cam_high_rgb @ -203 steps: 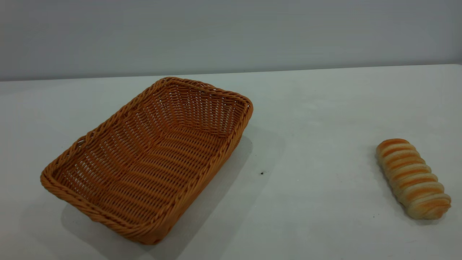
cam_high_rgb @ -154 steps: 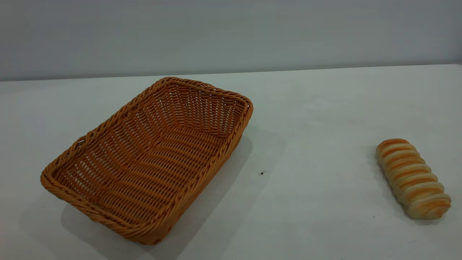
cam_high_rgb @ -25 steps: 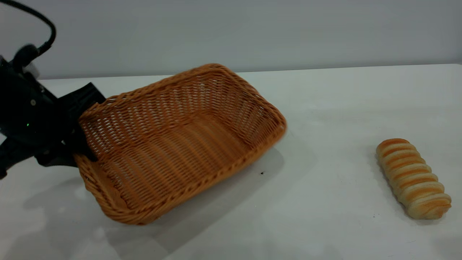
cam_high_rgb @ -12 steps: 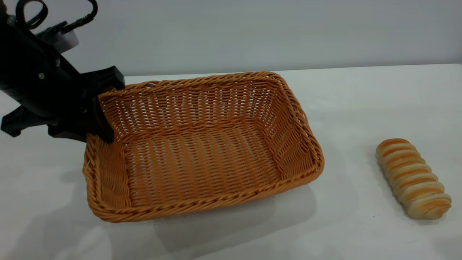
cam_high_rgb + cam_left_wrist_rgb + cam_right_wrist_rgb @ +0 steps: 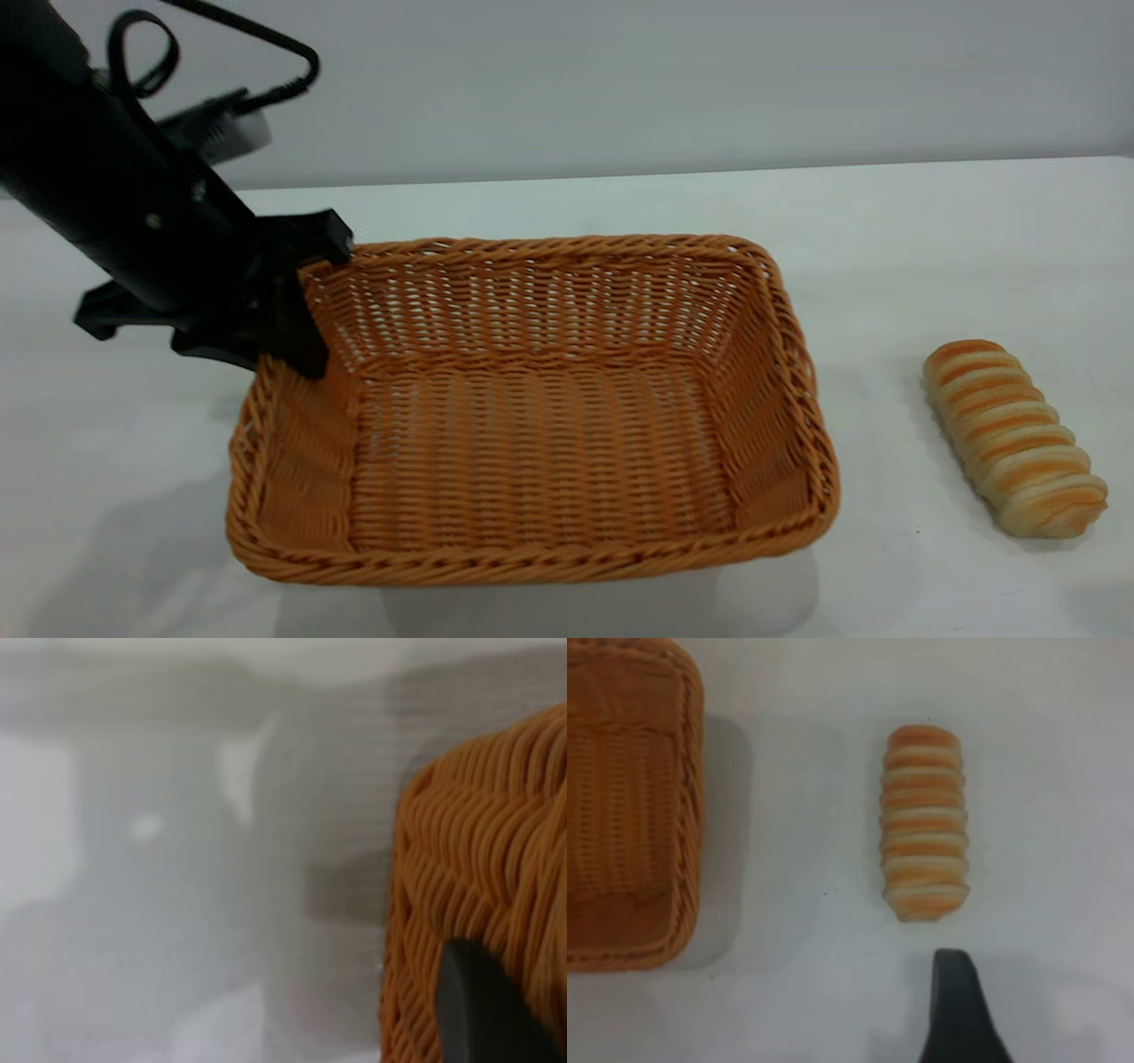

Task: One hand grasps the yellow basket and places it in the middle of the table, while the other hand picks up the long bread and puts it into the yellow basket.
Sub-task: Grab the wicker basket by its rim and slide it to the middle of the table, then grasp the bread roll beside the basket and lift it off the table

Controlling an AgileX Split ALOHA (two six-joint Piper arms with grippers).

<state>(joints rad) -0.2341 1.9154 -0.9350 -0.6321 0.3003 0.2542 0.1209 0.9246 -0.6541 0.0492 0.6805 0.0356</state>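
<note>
The middle of the long bread (image 5: 1015,450) (image 5: 924,835) should be my right gripper's next stop, and I will close it there with one finger on each long side.
The orange-brown basket (image 5: 549,250) is near the middle of the table (image 5: 886,230), its long side facing the exterior view. My left gripper (image 5: 306,306) is shut on the braided rim at the basket's far left corner; the left wrist view shows one black finger against the weave (image 5: 478,859). The long bread (image 5: 1014,439) lies on the table at the right, apart from the basket. In the right wrist view my right gripper (image 5: 957,997) hovers above the table just short of the bread (image 5: 926,819), not touching it. The basket's end (image 5: 687,815) shows beside the bread.
The left arm and its cable (image 5: 133,204) reach in from the upper left over the table. A strip of bare white table lies between the basket and the bread. The table's far edge meets a grey wall.
The left gripper took hold of the basket's rim, then swung and carried it rightward toward the table's middle. In the last half second it moved further right and nearer. The bread has not moved.
</note>
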